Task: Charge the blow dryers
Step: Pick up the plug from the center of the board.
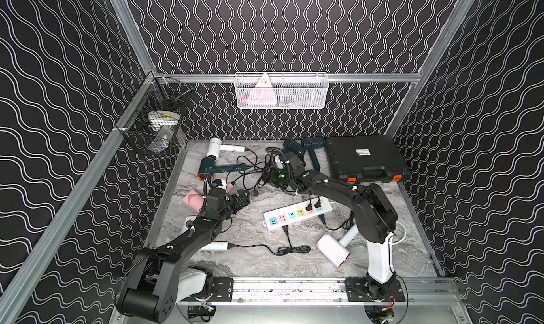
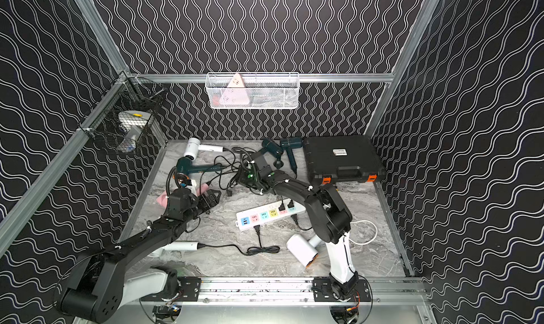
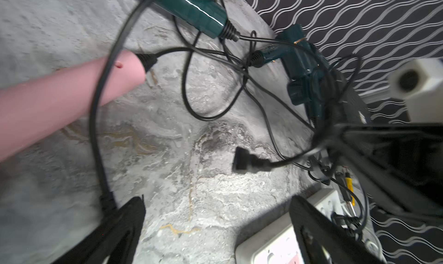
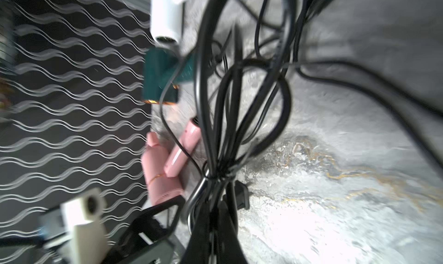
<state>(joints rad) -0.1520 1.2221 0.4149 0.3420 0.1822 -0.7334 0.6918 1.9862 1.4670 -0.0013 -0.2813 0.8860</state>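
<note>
My left gripper will hold the cords while my right gripper takes the plug itself [image 3: 243, 160], because my right gripper is gripping the tied cords behind the plug.
Several blow dryers lie on the marble table. At the back left are a white one [image 1: 215, 148] and a copper-ringed teal one [image 1: 212, 168]. A pink one [image 1: 192, 200] lies beside my left wrist, two teal ones [image 1: 293, 147] at the back middle. Another white one [image 1: 332, 249] is at the front right, and a white handle [image 1: 216, 246] shows under my left arm. My right gripper [image 4: 215, 210] is shut on a tied bundle of black cords [image 4: 220, 174] among the tangle. My left gripper [image 3: 215, 207] stands open over bare table, facing a loose plug [image 3: 247, 159].
A white power strip [image 1: 297, 215] with coloured sockets lies mid-table with two plugs in it. A black case [image 1: 365, 157] with orange latches fills the back right corner. Wire baskets hang on the back wall [image 1: 281, 91] and the left wall [image 1: 160, 116].
</note>
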